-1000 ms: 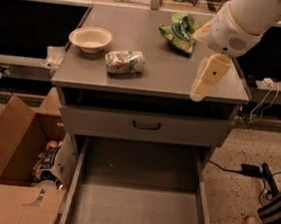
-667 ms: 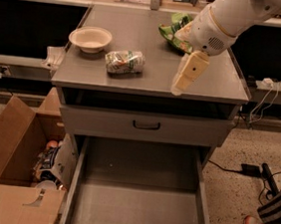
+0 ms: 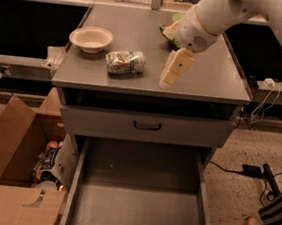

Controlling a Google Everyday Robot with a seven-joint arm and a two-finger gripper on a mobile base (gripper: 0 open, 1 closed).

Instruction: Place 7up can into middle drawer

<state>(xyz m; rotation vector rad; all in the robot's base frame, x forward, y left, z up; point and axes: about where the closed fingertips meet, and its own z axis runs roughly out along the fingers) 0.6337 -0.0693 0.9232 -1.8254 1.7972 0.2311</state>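
My gripper is going to close around the body of the 7up can (image 3: 132, 62), on the half away from the cream bowl.
The 7up can (image 3: 125, 62) lies on its side on the grey cabinet top (image 3: 204, 81), just right of the cream bowl. The gripper (image 3: 173, 70) hangs above the top a short way right of the can, apart from it, with nothing seen in it. The middle drawer (image 3: 136, 204) is pulled wide open below, its flat grey floor bare. The arm comes in from the upper right and hides most of the green snack bag.
A cream bowl (image 3: 91, 38) sits at the top's left. A green snack bag (image 3: 168, 31) peeks out behind the arm. A shut drawer front with a black handle (image 3: 147, 126) is above the open drawer. An open cardboard box (image 3: 20, 162) stands left; cables lie right.
The gripper has swung left across the cabinet top, from near the right edge toward the can. The can, bowl and drawer have not moved.
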